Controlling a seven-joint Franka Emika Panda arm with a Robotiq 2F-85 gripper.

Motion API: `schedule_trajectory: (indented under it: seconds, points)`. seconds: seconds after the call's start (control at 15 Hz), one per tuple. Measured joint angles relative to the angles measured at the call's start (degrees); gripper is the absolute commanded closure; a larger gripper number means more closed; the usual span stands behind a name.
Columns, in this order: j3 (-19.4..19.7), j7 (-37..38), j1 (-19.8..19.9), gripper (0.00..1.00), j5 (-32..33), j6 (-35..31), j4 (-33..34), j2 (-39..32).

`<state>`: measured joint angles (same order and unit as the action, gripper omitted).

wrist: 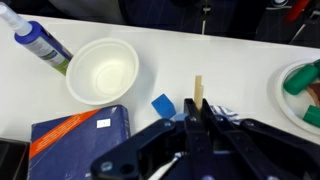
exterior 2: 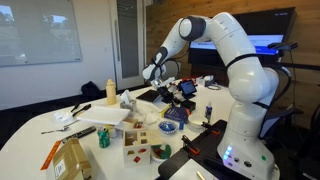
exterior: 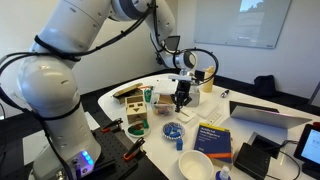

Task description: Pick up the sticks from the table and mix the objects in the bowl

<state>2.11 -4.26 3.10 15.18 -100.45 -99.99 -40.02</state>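
Observation:
My gripper needs to let go of the thin wooden stick inside the small bluish dish (exterior: 174,131), near the small blue piece.
My gripper (wrist: 198,118) is shut on a thin pale wooden stick (wrist: 198,90) that pokes out past the fingertips. In an exterior view the gripper (exterior: 181,98) hangs above the white table (exterior: 150,155). The small bluish dish (exterior: 173,129) stands on the table a little nearer the front edge. In the wrist view a blue-and-white patch (wrist: 225,112) shows just behind the right finger, mostly hidden. I cannot tell whether it is the dish. A small blue piece (wrist: 163,105) lies on the table left of the stick.
A larger white bowl (wrist: 103,70) stands to the left, with a blue book (wrist: 80,135) in front of it and a tube (wrist: 35,40) behind. A white plate (wrist: 300,90) with green pieces sits at the right edge. Laptops and boxes crowd the table (exterior 2: 30,150).

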Motion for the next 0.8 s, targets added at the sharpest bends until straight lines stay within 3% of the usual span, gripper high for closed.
schedule_trajectory:
  seconds: [0.47,0.8]
  points:
    - [2.1,4.5,-1.3,0.98,5.9,-13.5,-1.9,-5.5]
    - [3.2,6.8,-2.6,0.98,6.6,-19.5,-1.9,-9.6]
